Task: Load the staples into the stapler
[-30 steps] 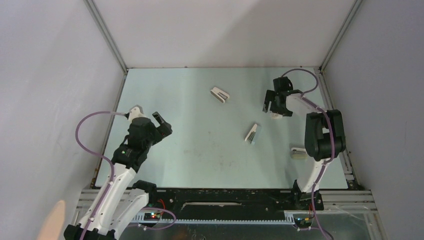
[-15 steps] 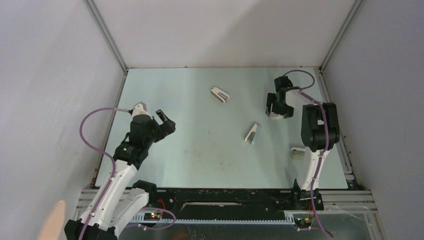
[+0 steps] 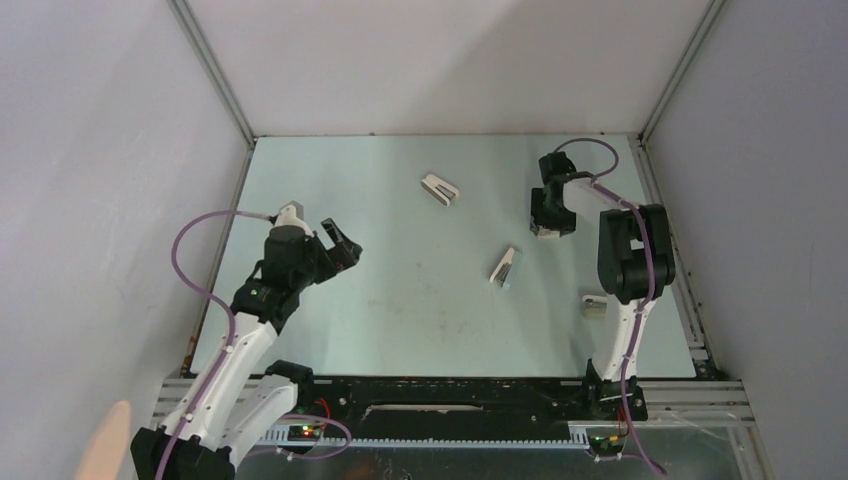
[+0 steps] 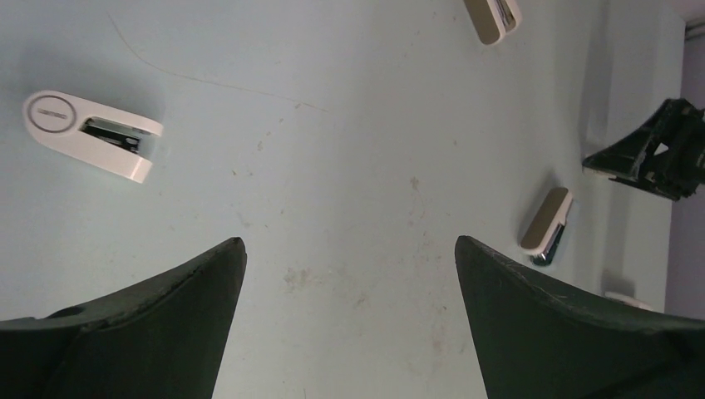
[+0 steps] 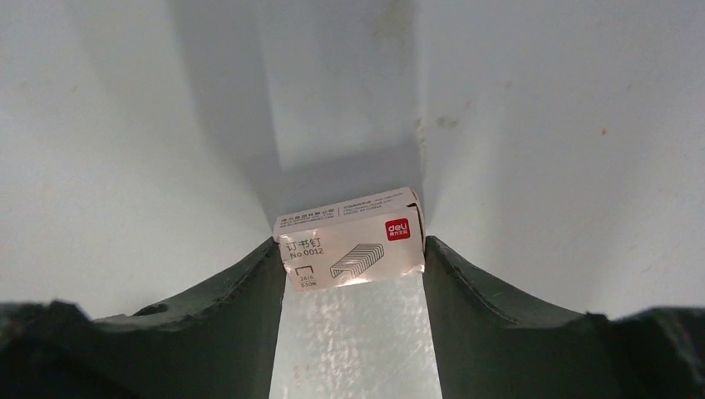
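Observation:
Next, my right gripper releases the small white cardboard box among the faint smudges in the table's front centre (image 3: 441, 304).
The stapler (image 3: 505, 267), slim and pale with a shiny tip, lies mid-table; it also shows in the left wrist view as the stapler (image 4: 546, 221), right of my fingers. The staples as a bare grey block are out of view. My right gripper (image 3: 550, 222) points down at the back right. In its wrist view the right gripper (image 5: 351, 249) has both fingers pressed against the ends of a small white cardboard box (image 5: 349, 237) with a red mark, which it holds just off the table. My left gripper (image 3: 340, 246) hovers open over the left side, and the left gripper (image 4: 349, 245) holds nothing.
A broad white wedge-shaped stapler (image 3: 440, 188) lies at the back centre, and appears as the wedge stapler (image 4: 91, 135) in the left wrist view. A longer white-and-cream stapler (image 3: 597, 305) lies by the right arm's base. Grey walls enclose the table (image 3: 400, 330) on three sides.
My right gripper has dropped over the white box, and its jaws have narrowed onto it. My left arm has reached slightly forward and to the right, still open.

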Tool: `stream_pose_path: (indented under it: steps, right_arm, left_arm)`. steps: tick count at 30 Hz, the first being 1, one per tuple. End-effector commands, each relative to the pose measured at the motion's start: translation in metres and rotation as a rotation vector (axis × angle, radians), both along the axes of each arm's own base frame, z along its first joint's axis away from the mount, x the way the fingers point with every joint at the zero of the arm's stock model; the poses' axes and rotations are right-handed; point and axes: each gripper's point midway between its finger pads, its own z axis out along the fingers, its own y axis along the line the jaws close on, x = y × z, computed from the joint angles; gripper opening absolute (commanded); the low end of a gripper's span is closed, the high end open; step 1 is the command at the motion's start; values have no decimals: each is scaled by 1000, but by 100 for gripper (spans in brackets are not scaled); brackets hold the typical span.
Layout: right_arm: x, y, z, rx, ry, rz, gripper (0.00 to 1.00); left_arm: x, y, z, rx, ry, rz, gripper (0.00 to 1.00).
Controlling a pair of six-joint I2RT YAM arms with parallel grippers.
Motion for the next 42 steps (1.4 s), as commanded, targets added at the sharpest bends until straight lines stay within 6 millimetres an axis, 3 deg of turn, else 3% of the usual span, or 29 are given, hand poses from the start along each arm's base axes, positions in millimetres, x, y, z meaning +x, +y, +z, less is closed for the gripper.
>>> stream_pose_path:
  steps: [1, 5, 8, 16, 20, 26, 31, 37, 42]
  right_arm:
    - [3, 32, 56, -14, -112, 77, 50]
    - [-17, 80, 80, -6, -146, 188, 50]
    - [-42, 125, 86, 9, -158, 298, 50]
    - [-141, 236, 58, 111, -96, 541, 51]
    - [-174, 268, 38, 123, -52, 613, 53]
    - [-186, 279, 18, 118, -14, 630, 56]
    - [-186, 280, 13, 118, -6, 628, 66]
    - [-187, 273, 23, 112, -22, 641, 81]
    - [-183, 252, 42, 152, -86, 606, 84]
  left_arm:
    - [5, -21, 19, -47, -39, -110, 100]
    - [2, -31, 8, -74, -18, -163, 100]
    - [-1, -36, 1, -88, -10, -179, 100]
    - [-15, -57, -27, -114, 6, -221, 100]
    - [-22, -64, -39, -78, -7, -234, 100]
    - [-24, -74, -47, -51, -39, -273, 100]
    - [-25, -83, -53, 0, -59, -312, 100]
    - [-26, -95, -65, 10, -53, -329, 100]
    - [-30, -108, -64, 65, -75, -386, 100]
